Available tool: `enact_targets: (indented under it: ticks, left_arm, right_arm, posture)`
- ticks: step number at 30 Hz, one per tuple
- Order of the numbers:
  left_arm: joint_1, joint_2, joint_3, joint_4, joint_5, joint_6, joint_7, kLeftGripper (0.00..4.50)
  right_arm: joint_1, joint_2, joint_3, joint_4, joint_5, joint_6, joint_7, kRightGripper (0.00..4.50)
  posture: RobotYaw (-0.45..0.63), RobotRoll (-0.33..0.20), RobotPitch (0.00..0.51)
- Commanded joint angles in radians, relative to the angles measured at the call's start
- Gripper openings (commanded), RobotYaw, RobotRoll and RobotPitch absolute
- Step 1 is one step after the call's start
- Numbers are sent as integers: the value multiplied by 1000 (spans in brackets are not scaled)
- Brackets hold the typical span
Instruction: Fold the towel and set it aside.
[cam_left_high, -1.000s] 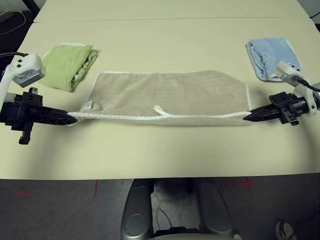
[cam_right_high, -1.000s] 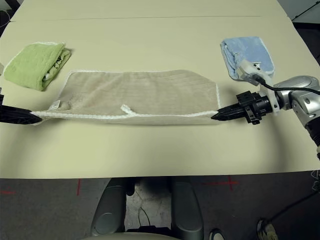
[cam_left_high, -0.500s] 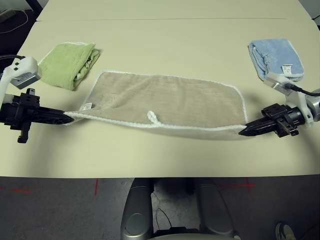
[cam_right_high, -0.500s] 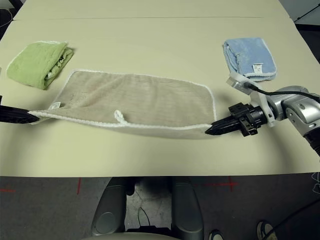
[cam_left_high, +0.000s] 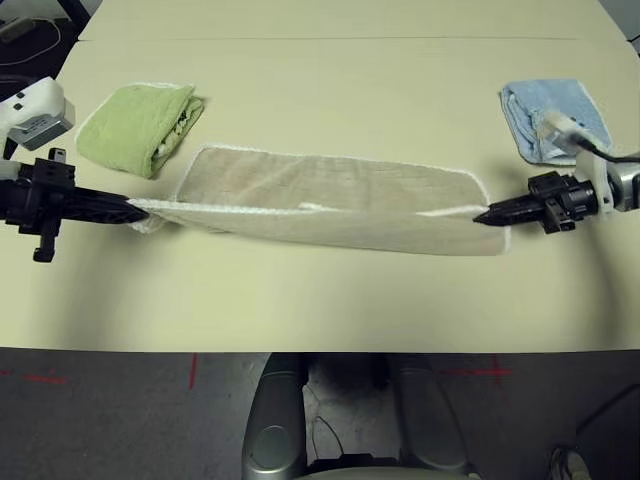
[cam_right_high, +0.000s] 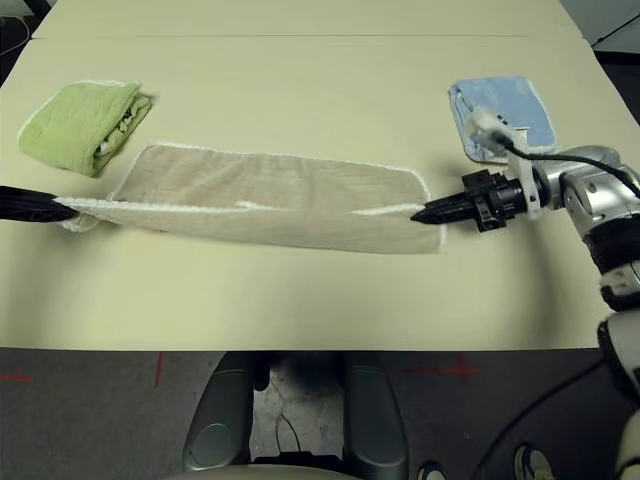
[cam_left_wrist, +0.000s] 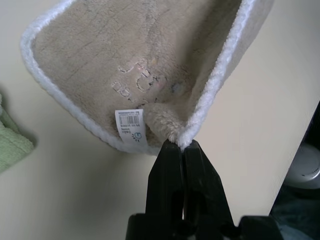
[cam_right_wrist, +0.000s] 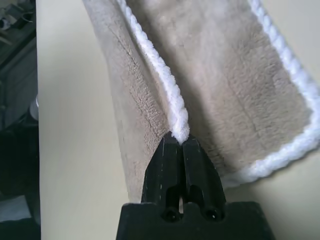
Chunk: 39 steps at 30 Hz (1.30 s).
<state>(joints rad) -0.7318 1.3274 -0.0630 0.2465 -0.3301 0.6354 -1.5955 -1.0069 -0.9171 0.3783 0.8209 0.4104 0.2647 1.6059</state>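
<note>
My left gripper is to let go of the beige towel's lifted corner, now carried over the far half, on its far corner (cam_left_high: 208, 152) (cam_left_wrist: 37, 41) beside the lime-green towel.
The beige towel (cam_left_high: 330, 200) with white stitched edging stretches across the middle of the table, its near edge lifted and carried over the far half. My left gripper (cam_left_high: 128, 210) is shut on the towel's left near corner, next to the small white tag (cam_left_wrist: 131, 127). My right gripper (cam_left_high: 480, 215) is shut on the white edging at the right corner (cam_right_wrist: 177, 131). The towel hangs taut between the two grippers, and its lower layer rests on the table.
A lime-green folded towel (cam_left_high: 140, 125) lies at the back left, close to the beige towel's left end. A light blue folded towel (cam_left_high: 548, 115) lies at the back right, just beyond my right wrist. The table's front edge (cam_left_high: 320, 348) runs below.
Both grippers have carried the towel's near edge up and away from me, over the far half. The towel now shows as a narrower, folded strip.
</note>
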Motion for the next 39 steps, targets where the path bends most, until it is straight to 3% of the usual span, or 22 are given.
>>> enact_targets:
  ticks: [1,11,18,23,32,39]
  left_arm:
    - [-41,-22,-36,-15,25,39,-1,16]
    - [-110,-107,-69,83,118,-33,63,16]
    - [-283,-229,-103,258,222,-136,150,16]
    - [-351,-266,-127,318,270,-155,154,16]
    - [-358,-350,-132,320,343,-145,291,16]
    - [-346,-377,-146,339,370,-139,322,16]
  right_arm:
    - [-33,27,-50,91,-96,-70,-20,0]
    - [-84,63,-121,279,-263,-230,7,0]
    - [-76,30,-201,341,-283,-259,-6,0]
    - [-59,44,-264,351,-280,-277,-47,0]
    - [-57,119,-334,357,-305,-348,-239,0]
    - [-58,154,-319,358,-352,-362,-258,0]
  posture:
    - [52,0,290]
    - [61,0,281]
    - [40,0,277]
    - [27,0,275]
    - [31,0,282]
    - [36,0,285]
